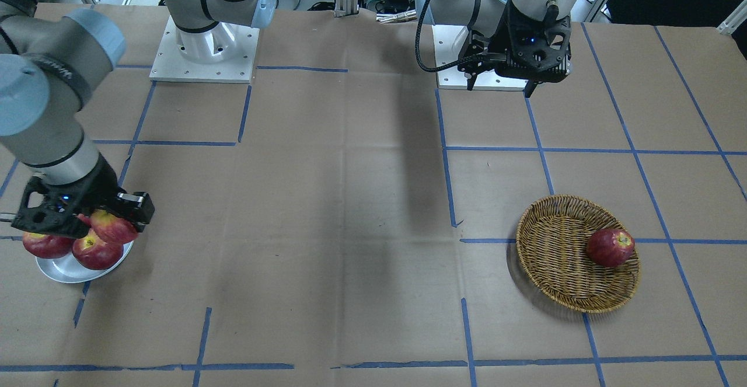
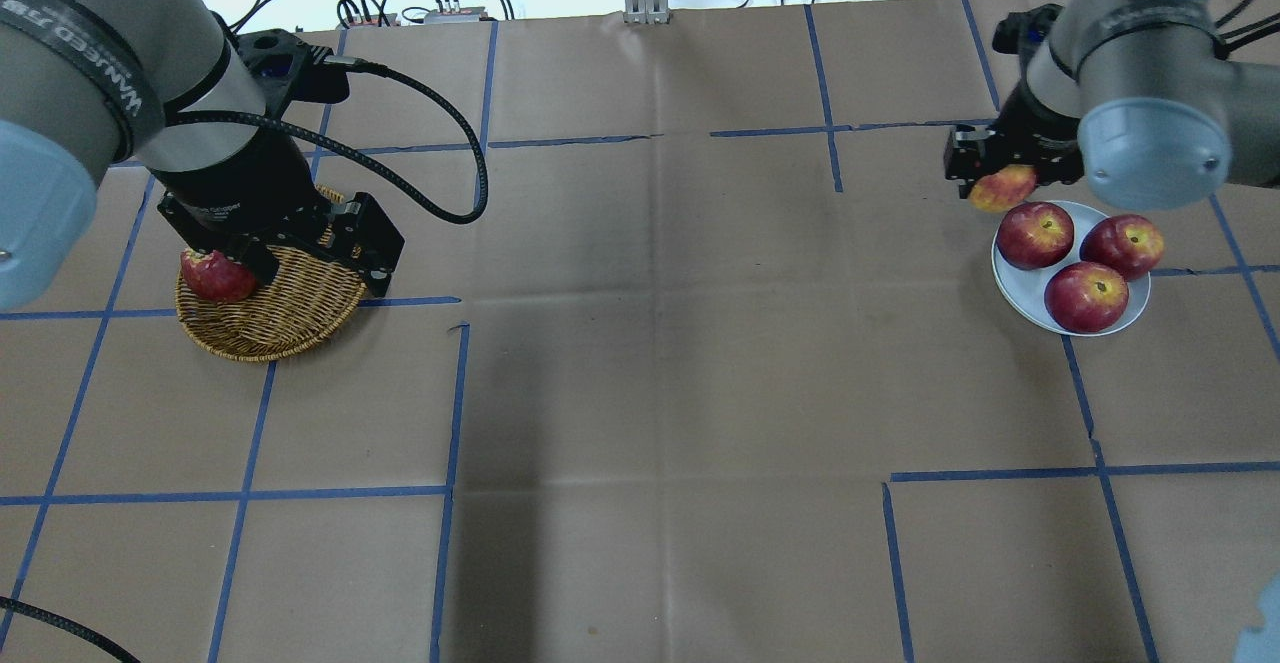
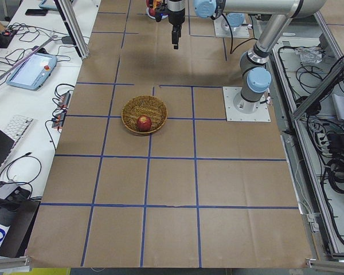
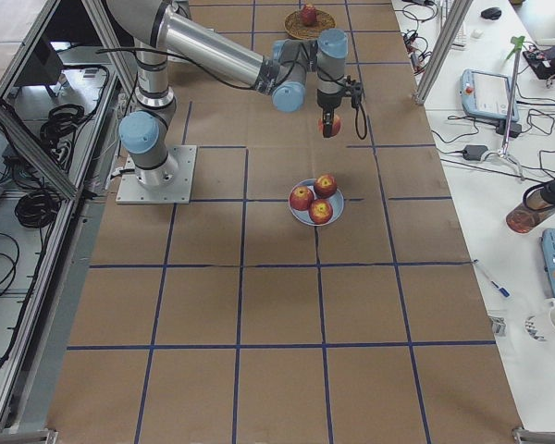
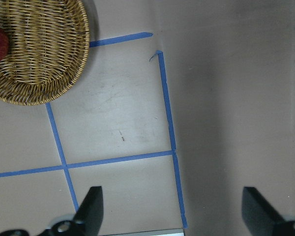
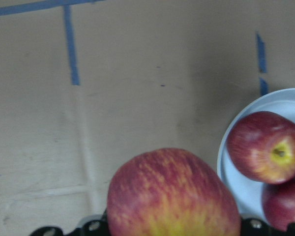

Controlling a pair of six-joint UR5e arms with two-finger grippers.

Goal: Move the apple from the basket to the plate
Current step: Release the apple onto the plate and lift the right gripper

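Observation:
Next, my right gripper lets go of the apple among the darker red apples on the plate [image 1: 52, 225], close to the plate's rim under my arm.
My right gripper [image 2: 1002, 183] is shut on the apple [image 2: 1004, 190], a pinkish-red one with a yellow-orange blush, which fills the bottom of the right wrist view [image 6: 172, 196]. It hangs in the air just beside the rim of the pale grey-blue plate [image 2: 1019, 288]. Three darker red apples [image 2: 1035, 235] lie on the plate. The wicker basket [image 1: 554, 258] stands at the other end of the table and holds one dark red apple [image 1: 610, 247]. My left gripper [image 1: 501, 83] is open and empty, held high near its base, fingers [image 5: 93, 206] wide apart.
The table is covered in brown paper with a grid of blue tape lines [image 1: 446, 153]. The two arm bases [image 1: 204, 54] stand at the robot's edge. The basket's rim shows in the corner of the left wrist view [image 5: 64, 78].

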